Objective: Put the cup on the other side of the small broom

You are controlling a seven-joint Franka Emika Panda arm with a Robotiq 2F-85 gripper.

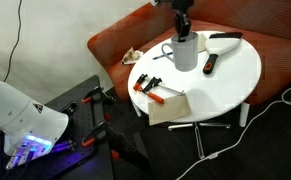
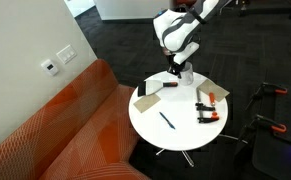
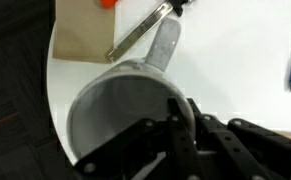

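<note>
My gripper has the large white cup. It is still in the air above the round table. Next, I put it down on the table (image 1: 192,66) between the dark pen and the small broom.
The large white cup (image 1: 186,54) is held upright in the air above the round white table (image 1: 235,75), its handle pointing toward the clamps. In the wrist view I look down into the cup (image 3: 110,110). My gripper (image 3: 181,124) straddles the cup's rim, one finger inside and one outside, shut on the wall. In both exterior views the gripper (image 1: 183,31) (image 2: 177,68) comes straight down onto the cup (image 2: 184,77). The small broom (image 1: 225,38), black with a pale head, lies just beyond the cup near the table's edge by the couch; it also shows in an exterior view (image 2: 149,89).
Orange-handled clamps (image 1: 150,86) and a tan sheet (image 1: 170,106) lie on one side of the table. A dark pen (image 1: 209,65) lies beside the cup. An orange couch (image 1: 115,45) curves behind the table. Cables lie on the floor (image 1: 270,105).
</note>
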